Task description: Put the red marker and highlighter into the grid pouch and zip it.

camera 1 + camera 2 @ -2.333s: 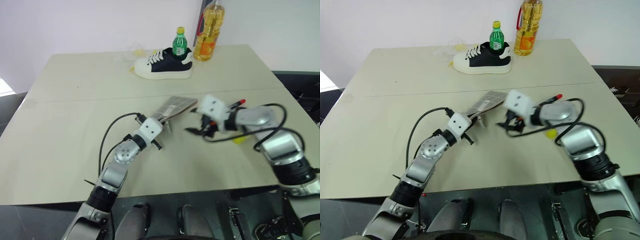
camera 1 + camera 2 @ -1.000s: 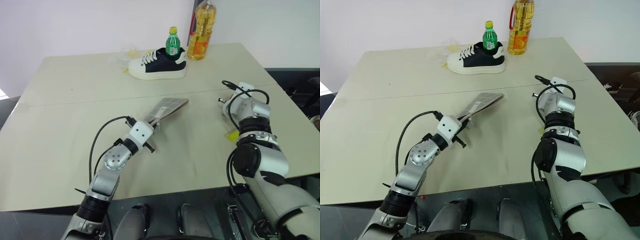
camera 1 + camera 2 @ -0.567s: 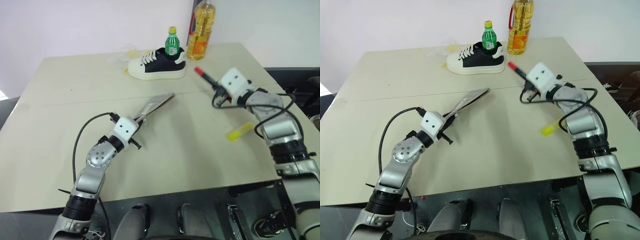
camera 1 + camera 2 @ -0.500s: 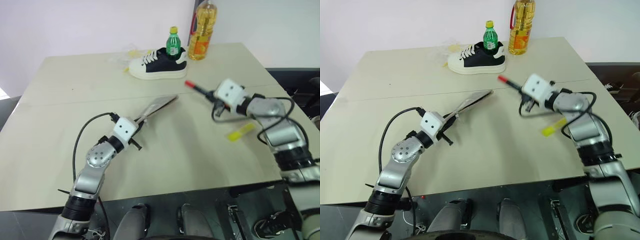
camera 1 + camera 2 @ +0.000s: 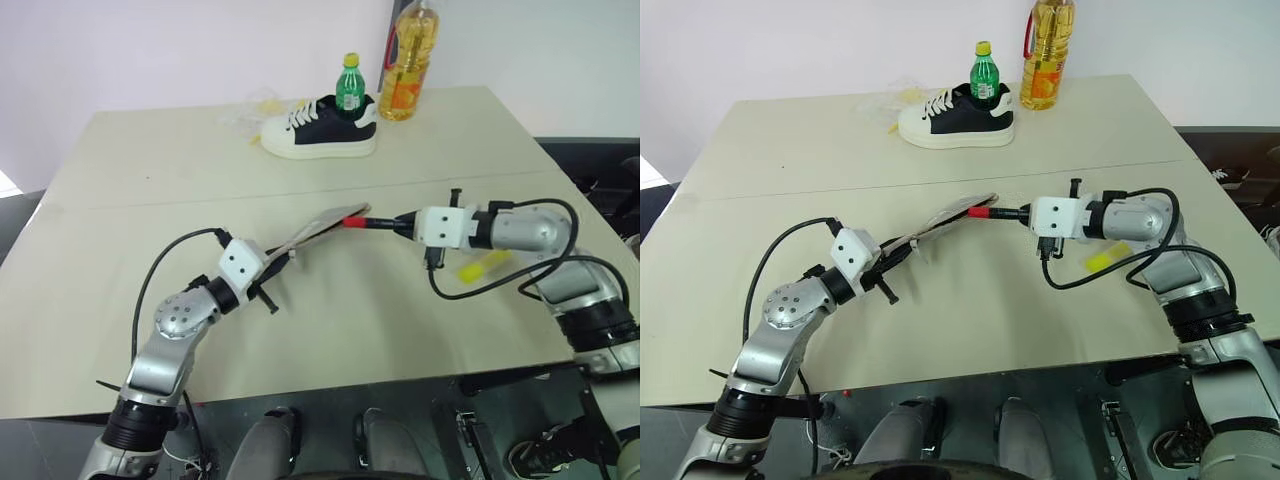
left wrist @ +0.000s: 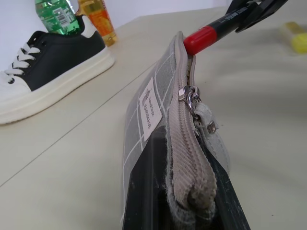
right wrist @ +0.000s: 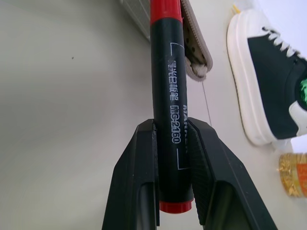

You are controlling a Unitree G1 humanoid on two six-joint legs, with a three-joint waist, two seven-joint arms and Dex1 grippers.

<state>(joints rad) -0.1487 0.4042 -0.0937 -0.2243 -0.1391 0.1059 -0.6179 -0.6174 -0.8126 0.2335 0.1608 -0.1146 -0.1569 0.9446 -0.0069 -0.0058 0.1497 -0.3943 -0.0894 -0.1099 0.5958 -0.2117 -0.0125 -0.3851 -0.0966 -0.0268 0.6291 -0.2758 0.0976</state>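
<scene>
The robot's right gripper should release the red marker inside the open far end of the grid pouch (image 5: 347,224) (image 7: 191,49).
My left gripper (image 5: 266,274) is shut on one end of the grid pouch (image 5: 322,226), holding it off the table with the zip edge up. The metal zip pull (image 6: 191,99) sits partway along that edge. My right gripper (image 5: 1020,212) is shut on the black middle of the red marker (image 5: 992,212) and holds it level. The marker's red tip (image 6: 201,39) is at the pouch's far end, by the zip. The yellow highlighter (image 5: 485,265) lies on the table beside my right forearm.
A black-and-white shoe (image 5: 320,125) stands at the back of the table (image 5: 130,220). A green bottle (image 5: 351,84) sits in it and a yellow oil bottle (image 5: 407,62) stands beside it. Crumpled wrapping (image 5: 252,108) lies left of the shoe.
My right gripper has swung the red marker down and to the left until its tip meets the pouch's far end. My left gripper has drawn the pouch slightly to the left and up.
</scene>
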